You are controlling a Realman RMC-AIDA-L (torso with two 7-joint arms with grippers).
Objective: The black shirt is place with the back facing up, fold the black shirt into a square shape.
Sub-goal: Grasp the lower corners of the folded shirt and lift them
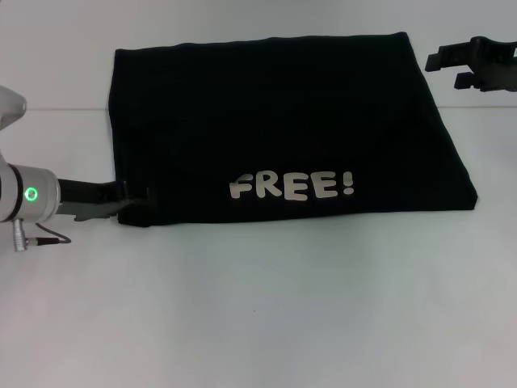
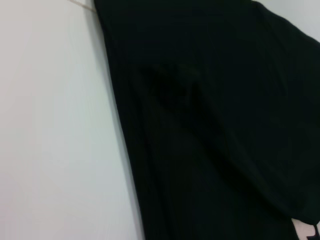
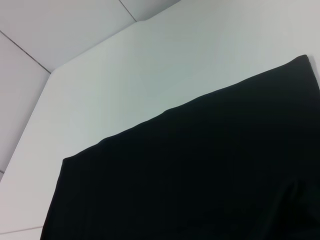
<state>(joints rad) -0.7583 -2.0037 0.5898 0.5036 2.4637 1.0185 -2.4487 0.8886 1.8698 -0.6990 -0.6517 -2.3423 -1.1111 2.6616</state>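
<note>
The robot's right gripper will next move to the black shirt's near corner (image 1: 471,196), on the exclamation mark's side of the lettering, and close there.
The black shirt (image 1: 283,121) lies flat on the white table as a folded rectangle, with white "FREE!" lettering (image 1: 292,186) facing up near its front edge. My left gripper (image 1: 133,202) reaches in low from the left and meets the shirt's near left corner. My right gripper (image 1: 451,69) hovers beyond the shirt's far right corner, open and holding nothing. Dark cloth of the shirt (image 2: 215,130) fills most of the left wrist view. In the right wrist view the shirt (image 3: 200,175) shows with a straight edge against the table.
The white table (image 1: 266,307) extends in front of the shirt and to both sides. A seam where the table meets the back surface (image 1: 56,109) runs behind the shirt's far part.
</note>
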